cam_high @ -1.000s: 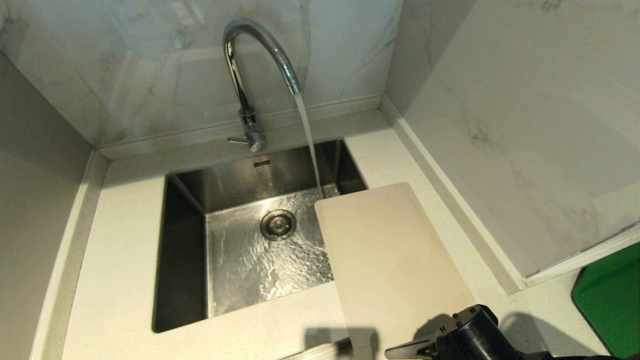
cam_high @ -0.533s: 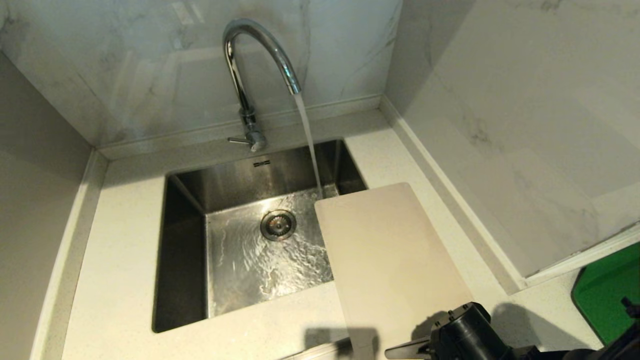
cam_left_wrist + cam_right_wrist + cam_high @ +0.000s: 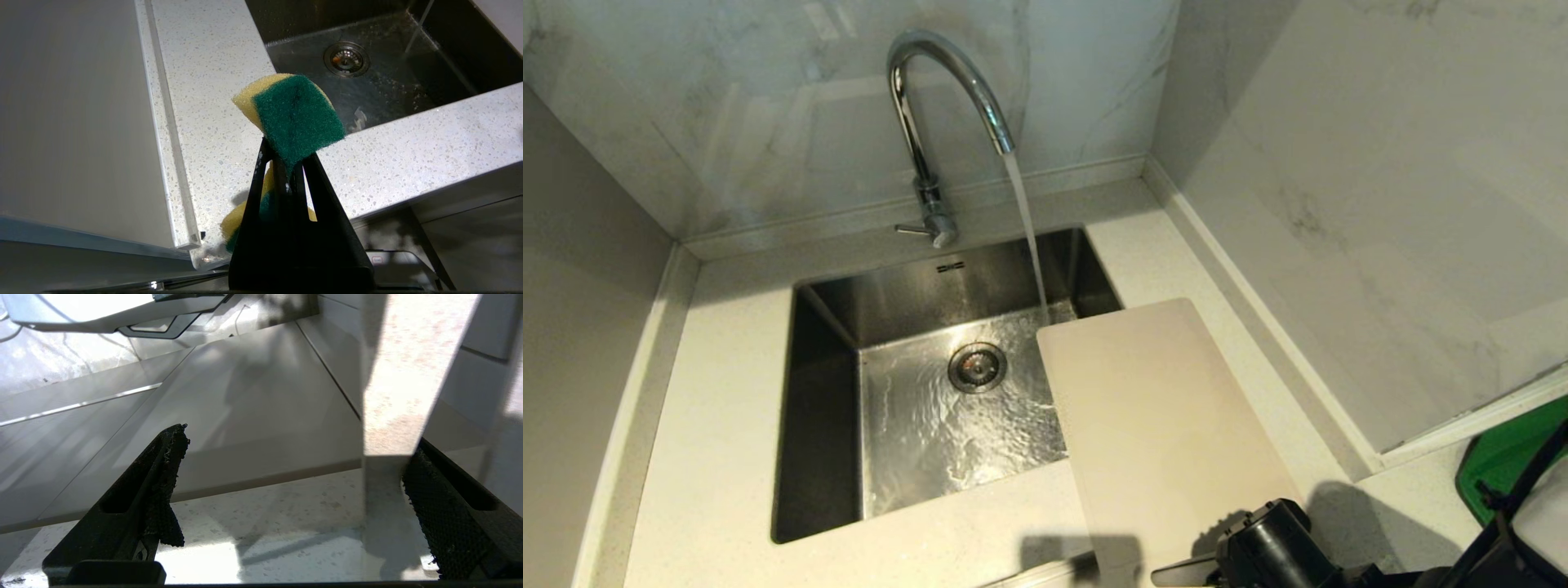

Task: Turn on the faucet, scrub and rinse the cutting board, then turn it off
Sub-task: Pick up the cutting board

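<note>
I should close my right gripper on the handle part at the near end [image 3: 1230, 578] [image 3: 394, 475] of the cutting board, with one finger through the cutting board's slot.
The chrome faucet [image 3: 939, 82] is running, and its stream [image 3: 1027, 229] falls into the sink [image 3: 817, 408] just beyond the far corner of the cutting board [image 3: 1160, 425]. The cream board lies flat on the counter to the right of the sink, with its left edge overhanging the basin. My right gripper [image 3: 1188, 572] is at the board's near end, and its fingers [image 3: 163, 469] stand wide open. A pale blurred strip [image 3: 392, 396] crosses the gap close to one finger. My left gripper [image 3: 286, 159] hangs over the counter's front edge, shut on a yellow-and-green sponge [image 3: 294, 110].
Marble walls close in the counter at the back and right. A dark green mat [image 3: 1503, 465] lies at the far right, partly behind my right arm's cable. Water ripples around the drain [image 3: 977, 367]. The small side lever [image 3: 911, 229] points left.
My right wrist has shifted slightly left at the board's near end, and more of the arm and its cable now shows over the green mat. The water keeps running.
</note>
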Robot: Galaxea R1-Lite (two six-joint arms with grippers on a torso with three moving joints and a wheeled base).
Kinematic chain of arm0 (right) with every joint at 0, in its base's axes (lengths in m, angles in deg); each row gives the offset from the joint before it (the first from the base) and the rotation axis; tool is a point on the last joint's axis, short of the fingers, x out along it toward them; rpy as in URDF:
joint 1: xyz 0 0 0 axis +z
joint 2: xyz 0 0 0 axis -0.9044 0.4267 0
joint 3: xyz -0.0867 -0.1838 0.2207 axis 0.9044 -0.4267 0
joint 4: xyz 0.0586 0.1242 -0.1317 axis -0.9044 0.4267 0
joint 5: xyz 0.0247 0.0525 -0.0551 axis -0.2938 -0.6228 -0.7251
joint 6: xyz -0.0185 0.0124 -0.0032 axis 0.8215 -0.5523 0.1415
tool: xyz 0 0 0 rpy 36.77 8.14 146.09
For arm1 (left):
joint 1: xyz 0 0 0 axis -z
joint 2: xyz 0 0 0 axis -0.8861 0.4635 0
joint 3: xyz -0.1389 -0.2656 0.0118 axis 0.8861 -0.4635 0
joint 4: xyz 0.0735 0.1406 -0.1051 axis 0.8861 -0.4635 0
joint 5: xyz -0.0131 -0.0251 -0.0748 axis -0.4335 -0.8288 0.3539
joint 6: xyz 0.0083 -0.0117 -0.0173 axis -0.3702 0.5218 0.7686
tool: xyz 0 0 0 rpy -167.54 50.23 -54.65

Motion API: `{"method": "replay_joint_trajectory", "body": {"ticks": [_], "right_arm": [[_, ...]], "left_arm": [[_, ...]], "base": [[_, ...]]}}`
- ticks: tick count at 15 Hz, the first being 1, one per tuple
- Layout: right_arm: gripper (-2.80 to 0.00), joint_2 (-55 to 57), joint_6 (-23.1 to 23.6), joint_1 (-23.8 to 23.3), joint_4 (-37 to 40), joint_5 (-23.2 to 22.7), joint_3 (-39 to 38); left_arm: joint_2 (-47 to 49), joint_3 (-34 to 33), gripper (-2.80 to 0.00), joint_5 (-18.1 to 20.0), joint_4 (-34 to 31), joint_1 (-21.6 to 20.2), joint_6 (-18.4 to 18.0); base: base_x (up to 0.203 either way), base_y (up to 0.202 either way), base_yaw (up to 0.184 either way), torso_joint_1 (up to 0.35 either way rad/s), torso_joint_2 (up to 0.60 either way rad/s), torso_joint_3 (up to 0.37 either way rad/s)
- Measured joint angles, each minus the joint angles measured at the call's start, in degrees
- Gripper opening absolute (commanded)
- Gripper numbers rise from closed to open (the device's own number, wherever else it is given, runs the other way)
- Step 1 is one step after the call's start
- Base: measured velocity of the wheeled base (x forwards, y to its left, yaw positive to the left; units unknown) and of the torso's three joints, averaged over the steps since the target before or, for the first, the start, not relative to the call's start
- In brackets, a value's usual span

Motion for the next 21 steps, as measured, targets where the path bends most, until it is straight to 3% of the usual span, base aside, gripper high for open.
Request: {"method": "replay_joint_trajectory", "body": {"ticks": [6, 21], "right_arm": [[0.0, 2.96, 1.17, -0.01, -3.61, 0.23, -0.3], [0.0, 11.09, 1.45, 0.0, -10.55, 6.25, -0.66]], "left_arm": [[0.0, 0.0, -2.8, -0.02, 0.0, 0.0, -0.02], [0.0, 0.0, -2.8, -0.02, 0.0, 0.0, -0.02]], "base": [[0.0, 0.0, 0.0, 0.0, 0.0, 0.0], [0.0, 0.0, 0.0, 0.0, 0.0, 0.0]]}}
